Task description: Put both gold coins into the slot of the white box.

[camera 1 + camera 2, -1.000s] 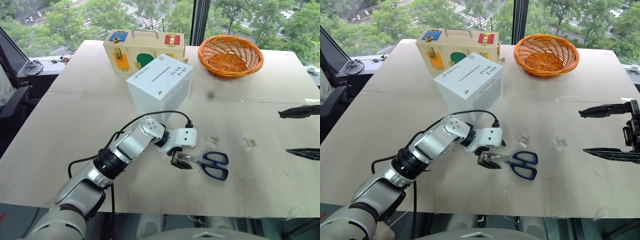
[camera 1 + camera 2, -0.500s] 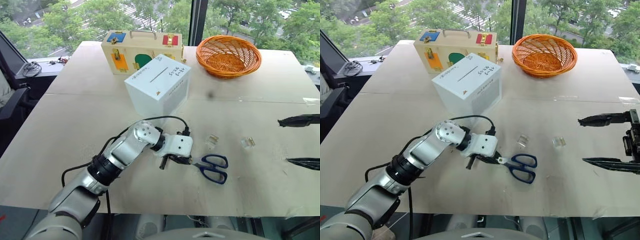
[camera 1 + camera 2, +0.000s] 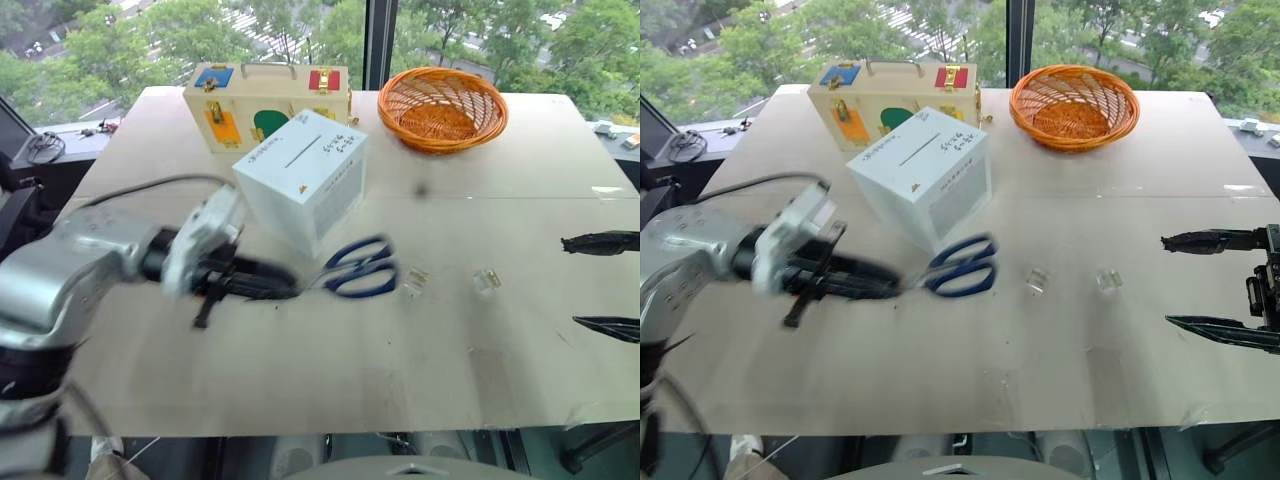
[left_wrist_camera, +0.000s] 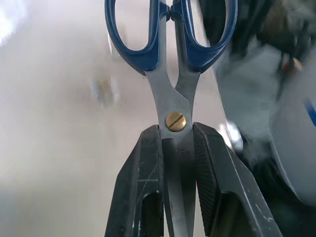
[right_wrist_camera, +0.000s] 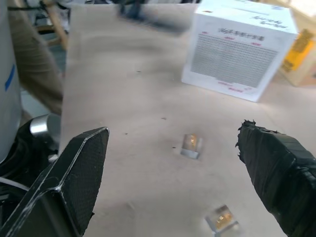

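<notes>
Next, my right gripper closes on the gold coin (image 3: pixel 490 278) (image 5: pixel 224 217) that stands in the clear holder farther from the blue-handled scissors.
My left gripper (image 3: pixel 262 286) is shut on the blades of blue-handled scissors (image 3: pixel 358 269), held off the table in front of the white box (image 3: pixel 300 182). In the left wrist view the blades run between my left gripper's (image 4: pixel 176 132) fingers, handles pointing away. The box has a slit (image 3: pixel 303 157) and black handwriting on top. Two small clear holders (image 5: pixel 191 145) (image 5: pixel 221 217) lie on the table right of the scissors, each with a gold coin glinting inside. My right gripper (image 3: pixel 603 284) hovers open at the table's right side, and both holders lie between its fingers in the right wrist view.
A cream wooden case (image 3: pixel 265 98) with coloured panels stands behind the white box. An orange wicker basket (image 3: pixel 441 106) sits at the back right. The table's front edge (image 3: pixel 330 433) runs close below the arms.
My left gripper has shut on the scissors' blades and swung them up and to the left, toward the white box. The right gripper has stayed put. The camera has shifted a little.
</notes>
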